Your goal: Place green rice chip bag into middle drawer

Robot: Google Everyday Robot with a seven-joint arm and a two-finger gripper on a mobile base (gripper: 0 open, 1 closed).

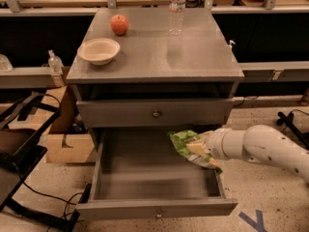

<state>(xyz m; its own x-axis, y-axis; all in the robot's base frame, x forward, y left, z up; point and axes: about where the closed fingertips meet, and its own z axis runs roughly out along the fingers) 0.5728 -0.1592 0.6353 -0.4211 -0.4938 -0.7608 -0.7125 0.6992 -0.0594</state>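
Note:
The robot's gripper needs to release the green rice chip bag, now hanging above the drawer's right side, on the middle drawer's grey bottom, behind its small round knob (pixel 169 169).
The green rice chip bag (pixel 186 147) is crinkly, bright green with white and yellow print. It hangs over the right side of the open middle drawer (pixel 154 208), inside its opening and just below the upper drawer's front. My gripper (pixel 200 150) comes in from the right on a white arm and is shut on the bag. The drawer is pulled far out, and its grey floor shows bare. Its small round knob (pixel 158 213) is at the front bottom.
The upper knobbed drawer (pixel 155 113) is closed. On the cabinet top stand a cream bowl (pixel 99 50), a red apple (pixel 119 24) and a clear water bottle (pixel 177 7). A cardboard box (pixel 67 144) and black cables lie on the floor at the left.

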